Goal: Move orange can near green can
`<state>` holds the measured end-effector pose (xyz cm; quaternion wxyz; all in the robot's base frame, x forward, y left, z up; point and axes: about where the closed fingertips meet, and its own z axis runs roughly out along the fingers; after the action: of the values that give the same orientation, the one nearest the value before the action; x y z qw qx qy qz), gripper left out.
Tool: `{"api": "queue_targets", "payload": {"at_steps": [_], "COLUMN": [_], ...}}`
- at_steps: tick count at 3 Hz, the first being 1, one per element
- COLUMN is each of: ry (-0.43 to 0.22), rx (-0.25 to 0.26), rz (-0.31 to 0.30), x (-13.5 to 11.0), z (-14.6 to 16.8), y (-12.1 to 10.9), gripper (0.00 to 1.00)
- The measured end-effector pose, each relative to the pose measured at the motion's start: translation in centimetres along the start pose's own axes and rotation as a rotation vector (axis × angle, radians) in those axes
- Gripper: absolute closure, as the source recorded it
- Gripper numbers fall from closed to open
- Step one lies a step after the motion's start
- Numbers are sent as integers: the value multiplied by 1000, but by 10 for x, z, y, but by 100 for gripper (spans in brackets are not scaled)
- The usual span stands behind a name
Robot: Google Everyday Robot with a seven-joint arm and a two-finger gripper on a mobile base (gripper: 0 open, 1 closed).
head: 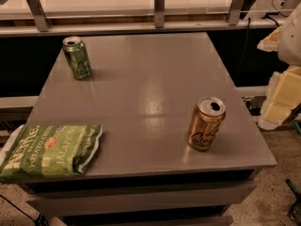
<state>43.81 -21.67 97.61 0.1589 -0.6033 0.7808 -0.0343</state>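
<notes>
My gripper will grab the upper half of the orange can (pixel 208 117), below the can's silver top.
The orange can (pixel 206 123) stands upright on the grey table (pixel 146 84) near its front right corner, golden-orange with a silver top and dark script on its side. The green can (pixel 77 57) stands upright at the table's far left corner, with a pale triangular mark on its side. My gripper (pixel 281 98) shows as pale cream parts at the right edge of the view, beyond the table's right side, to the right of the orange can and apart from it. It holds nothing that I can see.
A green jalapeño chip bag (pixel 49 149) lies flat at the table's front left corner, overhanging the edge. A rail with metal posts (pixel 159 6) runs behind the table. A dark object (pixel 295 204) sits on the floor at the lower right.
</notes>
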Motion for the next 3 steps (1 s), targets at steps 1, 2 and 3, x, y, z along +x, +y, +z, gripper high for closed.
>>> {"api": "queue_targets", "payload": {"at_steps": [1,2,3], "ry": [0,-73,-260], "rx": [0,-35,-106], "rz": [0,-11,-31], "x": [0,-10,-31], "z": [0,8,42], "y": [0,3,17], "gripper": [0,0,0]}}
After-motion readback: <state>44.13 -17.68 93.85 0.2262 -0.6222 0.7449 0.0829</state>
